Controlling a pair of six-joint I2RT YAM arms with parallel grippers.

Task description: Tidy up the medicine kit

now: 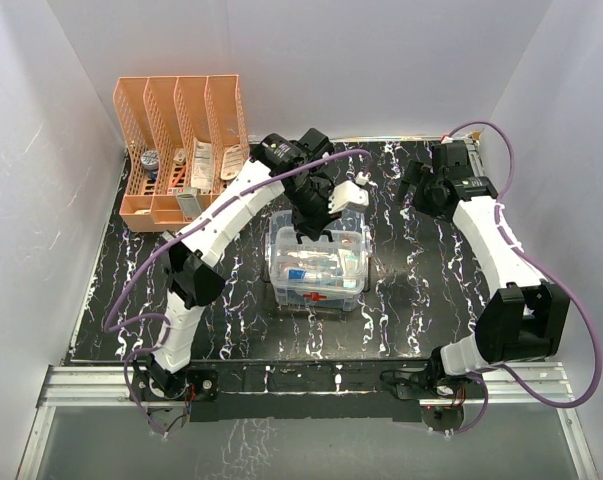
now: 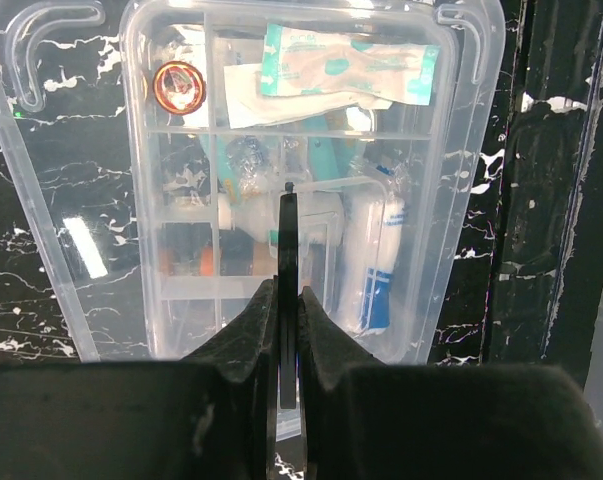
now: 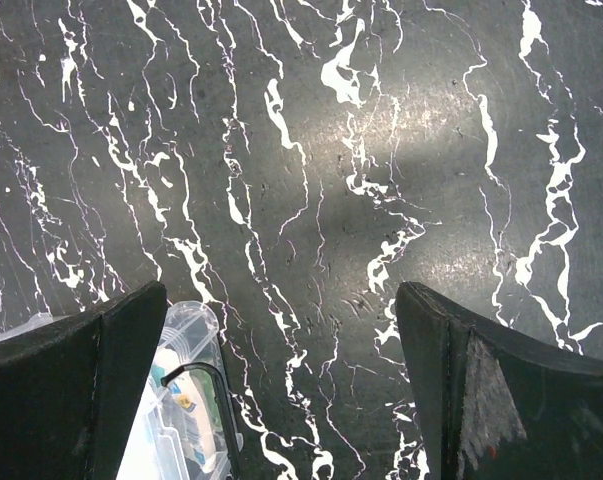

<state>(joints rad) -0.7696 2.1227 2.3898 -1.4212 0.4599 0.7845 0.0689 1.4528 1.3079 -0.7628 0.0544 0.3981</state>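
Note:
Next, I release the lid from my left gripper on top of the clear medicine kit [image 1: 318, 258] [image 2: 284, 270], so that it covers the kit's packets and tubes.
The medicine kit [image 1: 317, 268] is a clear box with a red cross on its near side, standing mid-table and filled with packets, tubes and bandages. Its clear lid [image 2: 61, 250] lies over it; whether it is fully seated I cannot tell. My left gripper [image 1: 315, 226] [image 2: 288, 300] points down from above the kit, shut on the lid's thin dark handle [image 2: 288, 235], which stands edge-on between the jaws. My right gripper [image 1: 422, 190] [image 3: 281, 380] hangs wide open over bare table to the kit's right, holding nothing. A corner of the kit [image 3: 186, 330] shows by its left finger.
An orange slotted file rack [image 1: 181, 120] with several small items stands at the back left corner. White walls close in the table [image 1: 421, 290] on three sides. A metal rail [image 1: 311, 385] with both arm bases runs along the near edge.

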